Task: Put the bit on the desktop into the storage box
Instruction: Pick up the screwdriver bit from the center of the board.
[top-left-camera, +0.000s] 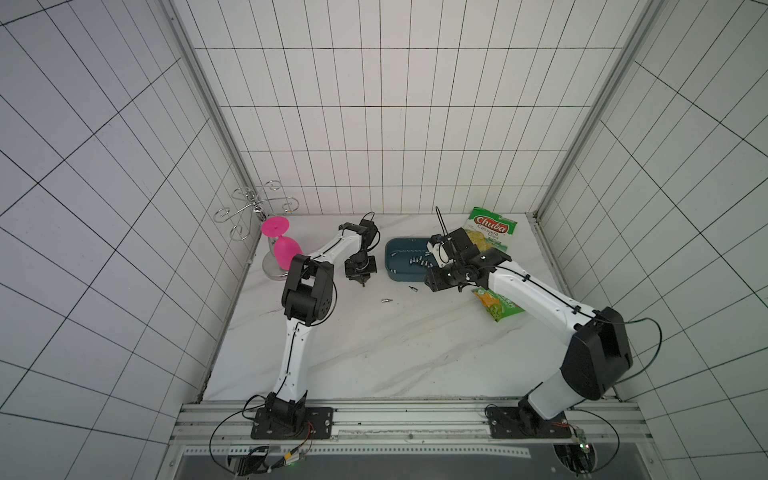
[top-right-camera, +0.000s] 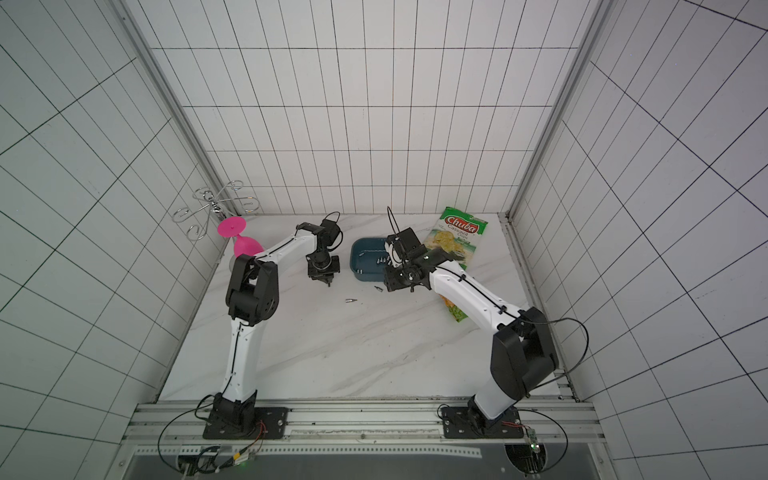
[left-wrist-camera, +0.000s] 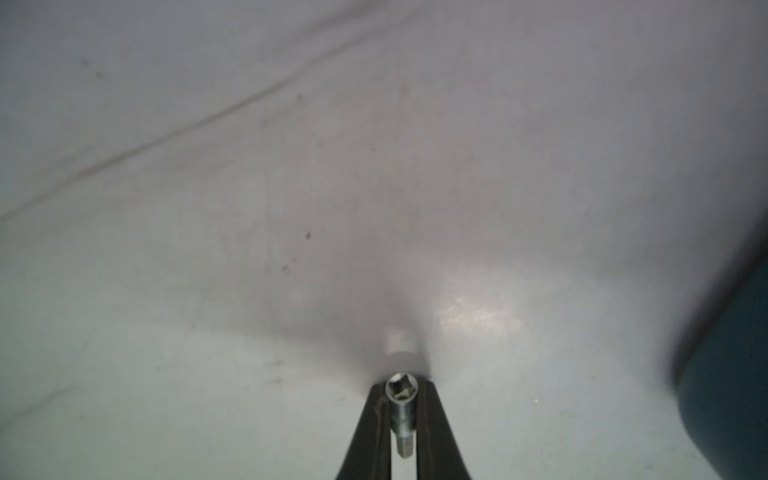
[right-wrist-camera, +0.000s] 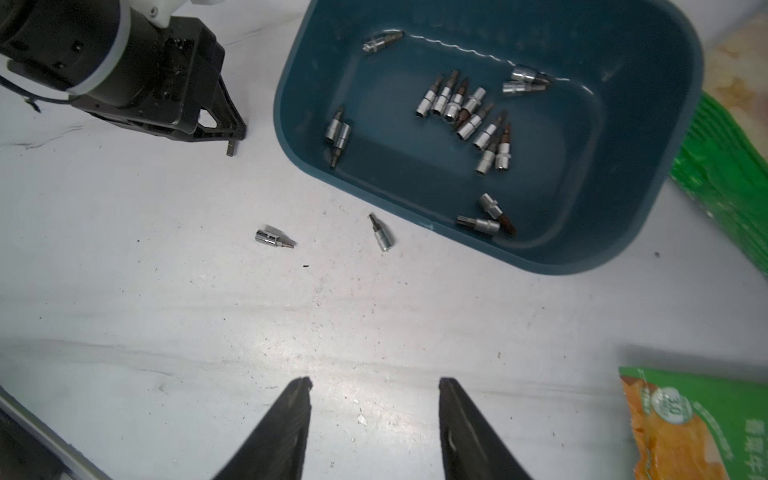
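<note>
My right gripper is going to close on the thick silver end (top-left-camera: 385, 301) (right-wrist-camera: 268, 237) of the loose bit farther from the storage box, the one nearer my left gripper.
My left gripper (left-wrist-camera: 401, 384) is shut on a small silver socket bit (left-wrist-camera: 401, 411), held upright just above the white marble desktop (top-left-camera: 374, 353), left of the teal storage box (top-left-camera: 399, 249). From the right wrist view the bit's hex end (right-wrist-camera: 231, 149) pokes out under the left gripper's fingers (right-wrist-camera: 232, 129). Two more bits (right-wrist-camera: 274, 240) (right-wrist-camera: 383, 237) lie loose on the desktop in front of the storage box (right-wrist-camera: 291, 83), which holds several bits. My right gripper (right-wrist-camera: 374, 386) hangs open and empty over the desktop near the box's front right corner.
A green Chuba chip bag (top-left-camera: 492, 230) lies behind the box at the right. Another green and orange bag (top-left-camera: 498, 305) lies under my right arm. A pink goblet (top-left-camera: 282, 245) hangs on a silver wire rack (top-left-camera: 257, 208) at the back left.
</note>
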